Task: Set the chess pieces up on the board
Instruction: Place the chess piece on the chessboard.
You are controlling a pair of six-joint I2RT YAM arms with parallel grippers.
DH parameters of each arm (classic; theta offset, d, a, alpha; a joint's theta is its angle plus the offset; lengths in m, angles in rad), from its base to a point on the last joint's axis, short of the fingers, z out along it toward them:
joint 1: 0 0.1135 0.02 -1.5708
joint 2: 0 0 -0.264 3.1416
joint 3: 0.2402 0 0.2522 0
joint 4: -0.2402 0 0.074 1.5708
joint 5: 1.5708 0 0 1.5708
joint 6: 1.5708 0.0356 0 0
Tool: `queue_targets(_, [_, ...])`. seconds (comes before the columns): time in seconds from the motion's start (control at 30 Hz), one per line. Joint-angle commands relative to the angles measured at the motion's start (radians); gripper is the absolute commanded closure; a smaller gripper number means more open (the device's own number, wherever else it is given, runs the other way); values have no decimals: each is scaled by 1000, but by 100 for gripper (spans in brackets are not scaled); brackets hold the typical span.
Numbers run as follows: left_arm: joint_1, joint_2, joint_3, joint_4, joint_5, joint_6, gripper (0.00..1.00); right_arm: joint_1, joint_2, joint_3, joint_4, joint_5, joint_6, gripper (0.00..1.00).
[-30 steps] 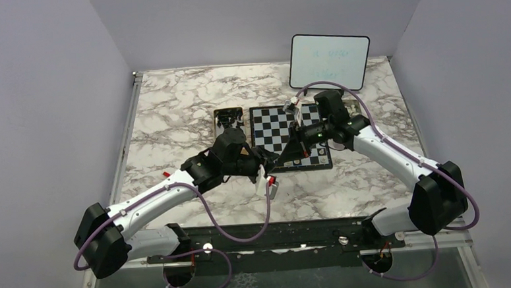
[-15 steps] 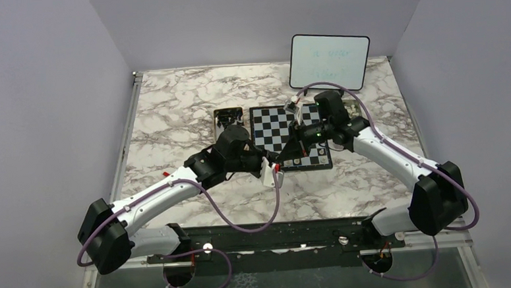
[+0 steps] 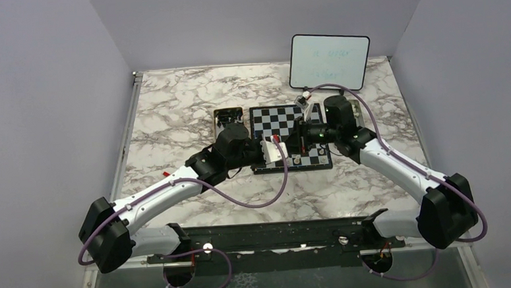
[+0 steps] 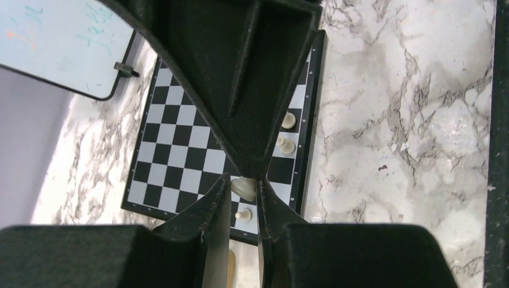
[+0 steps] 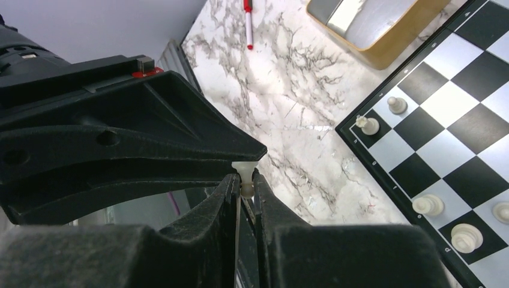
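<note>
The robot's right gripper should release the cream piece on the white square (image 3: 313,153) next to the pawn nearest the whiteboard-side corner.
The board (image 3: 275,120) lies mid-table, with a few cream chess pieces (image 4: 289,120) along its near rows. Both grippers meet over its near left corner. In the left wrist view, my left gripper (image 4: 244,183) is shut on the wide base of one cream piece (image 4: 243,188). Seen from the right wrist, the same piece (image 5: 244,170) has its small head between the tips of my right gripper (image 5: 245,180). Those tips are closed around the head. From above, the left gripper (image 3: 285,154) and right gripper (image 3: 293,152) point tip to tip.
A small metal tray (image 3: 228,119) with dark pieces sits against the board's left side. An upright whiteboard (image 3: 330,61) stands behind the board on the right. A red pen (image 3: 166,173) lies on the marble under the left forearm.
My left gripper shifted slightly back at the board's near corner, still holding the piece. The right gripper's fingers closed on the piece's head, and the right arm shifted slightly back and right.
</note>
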Motion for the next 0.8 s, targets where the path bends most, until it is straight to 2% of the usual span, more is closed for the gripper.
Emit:
queue_targets(0.0, [-6,10,6,121,-71,-199,92,7,-27,-30,136,56,90,81])
queue_targets(0.27, [-6,24,-9,168,-121,-311,93,5,-25,-76,231,86,182,80])
queue_targets(0.4, [-6,38,1,171,-130,-355,93,6,-32,-100,279,121,226,91])
queue_targets(0.5, [-6,42,4,180,-131,-378,92,7,-35,-98,284,154,252,94])
queue_targets(0.63, [-6,41,-19,215,-130,-395,83,7,-40,-86,276,199,257,96])
queue_targets(0.77, [-6,42,-36,221,-161,-425,61,4,-28,-43,220,241,222,96])
